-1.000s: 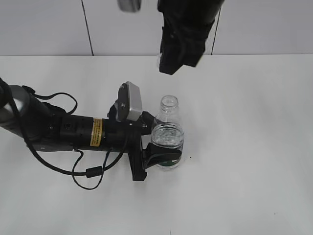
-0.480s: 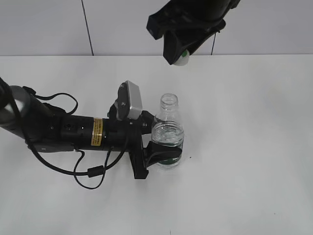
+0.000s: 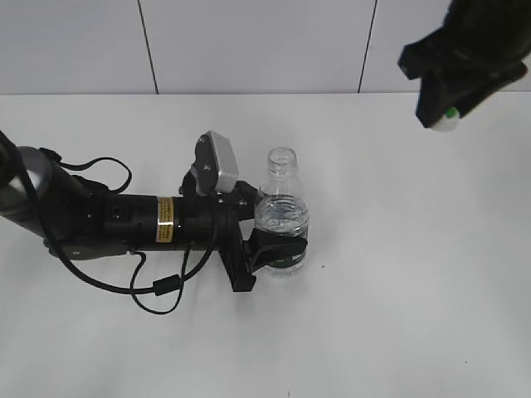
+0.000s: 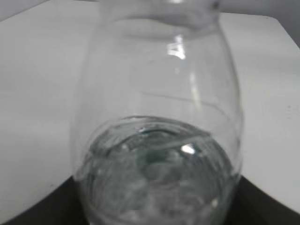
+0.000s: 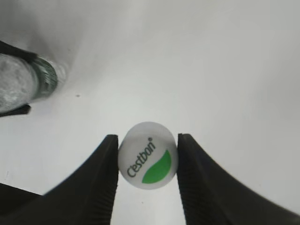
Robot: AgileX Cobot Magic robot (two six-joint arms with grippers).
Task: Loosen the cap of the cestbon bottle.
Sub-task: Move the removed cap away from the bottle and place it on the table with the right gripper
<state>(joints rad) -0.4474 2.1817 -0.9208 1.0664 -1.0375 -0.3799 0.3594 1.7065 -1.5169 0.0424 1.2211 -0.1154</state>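
I need to set the cap on the bare white table (image 3: 424,239) below my right gripper, well clear of the cestbon bottle.
The cestbon bottle (image 3: 282,215) stands upright on the white table with its neck open and no cap on it. It fills the left wrist view (image 4: 159,140) and shows at the left edge of the right wrist view (image 5: 28,84). My left gripper (image 3: 274,255) is shut on its green label band. My right gripper (image 3: 448,112) is shut on the cap (image 5: 147,155), white with a green leaf patch, and holds it high at the upper right, well away from the bottle. The cap also shows in the exterior view (image 3: 448,121).
The left arm (image 3: 108,220) lies low across the table's left side with a black cable (image 3: 158,286) looped beside it. A tiled wall (image 3: 249,41) runs behind the table.
My right gripper has carried the cap from above the bottle to the far upper right. The left gripper and bottle have shifted slightly back.
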